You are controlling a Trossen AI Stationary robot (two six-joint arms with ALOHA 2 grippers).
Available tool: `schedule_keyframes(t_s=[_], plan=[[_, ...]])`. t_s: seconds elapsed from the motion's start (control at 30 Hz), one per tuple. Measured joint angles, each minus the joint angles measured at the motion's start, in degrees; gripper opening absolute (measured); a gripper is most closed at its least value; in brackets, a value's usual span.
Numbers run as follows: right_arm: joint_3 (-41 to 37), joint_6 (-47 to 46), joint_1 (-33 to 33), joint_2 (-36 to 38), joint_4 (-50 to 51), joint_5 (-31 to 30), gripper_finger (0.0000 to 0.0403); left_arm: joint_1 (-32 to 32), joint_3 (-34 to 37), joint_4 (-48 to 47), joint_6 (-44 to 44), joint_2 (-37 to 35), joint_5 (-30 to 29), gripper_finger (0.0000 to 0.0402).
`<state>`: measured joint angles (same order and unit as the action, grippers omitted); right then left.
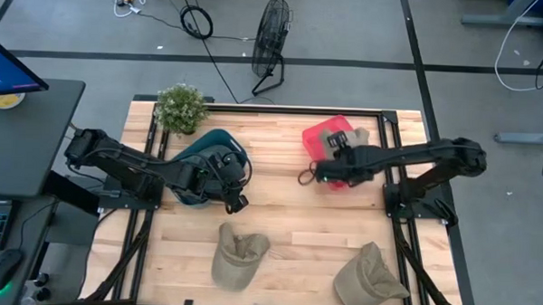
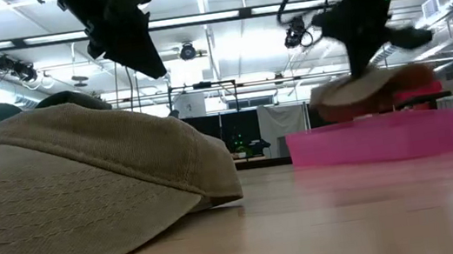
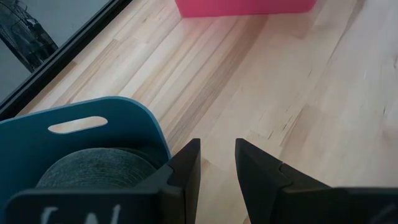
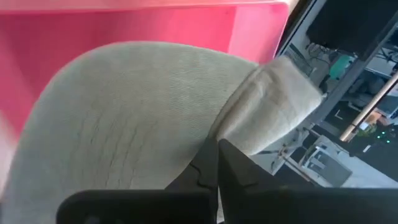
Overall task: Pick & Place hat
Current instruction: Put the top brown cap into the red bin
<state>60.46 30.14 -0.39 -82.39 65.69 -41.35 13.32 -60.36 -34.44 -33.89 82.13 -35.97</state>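
Observation:
I will let go of the beige hat with my right gripper, take its fold (image 4: 231, 112) and settle it inside, as its folded flap sticks out past the pink bin's rim.
My right gripper (image 1: 336, 166) is over the pink bin (image 1: 325, 134) at the table's far right, shut on a beige hat (image 4: 143, 112). The hat also shows in the low view (image 2: 370, 86), at the bin's rim. My left gripper (image 3: 216, 163) is open and empty, up beside the right edge of the teal bin (image 3: 118, 112). A dark grey hat (image 3: 99, 165) lies in that bin. Two more beige hats (image 1: 238, 254) (image 1: 369, 278) lie on the table near its front edge. My right gripper pinches the beige hat between its two fingers at a fold (image 4: 233, 134) where the crown meets a folded-over flap. The fingers come from above, pointing down. The hat hangs below them over the pink bin; whether it touches the bin, I cannot tell.
A potted plant (image 1: 181, 107) stands at the table's far left corner, behind the teal bin. Bare wood (image 1: 279, 207) lies between the two bins and the front hats. A monitor and a keyboard stand off the table's left side.

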Motion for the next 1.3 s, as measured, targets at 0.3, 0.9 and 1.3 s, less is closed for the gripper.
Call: schedule_keyframes(t_s=[0.3,0.9,1.3], plan=[[-11.98,16.12,-10.44,0.00,-19.07,1.92,0.0000,-0.02,0.00,-0.02,0.04,0.00,0.00,0.0105],[-17.29,21.28,-9.98,0.00,-33.42,7.96,0.0049,-0.02,0.00,0.33,0.00,-0.02,-0.01,0.0105],[-7.53,11.59,-8.98,0.00,-19.05,4.39,0.0134,-0.02,0.00,0.36,-0.02,-0.02,-0.02,0.0105]])
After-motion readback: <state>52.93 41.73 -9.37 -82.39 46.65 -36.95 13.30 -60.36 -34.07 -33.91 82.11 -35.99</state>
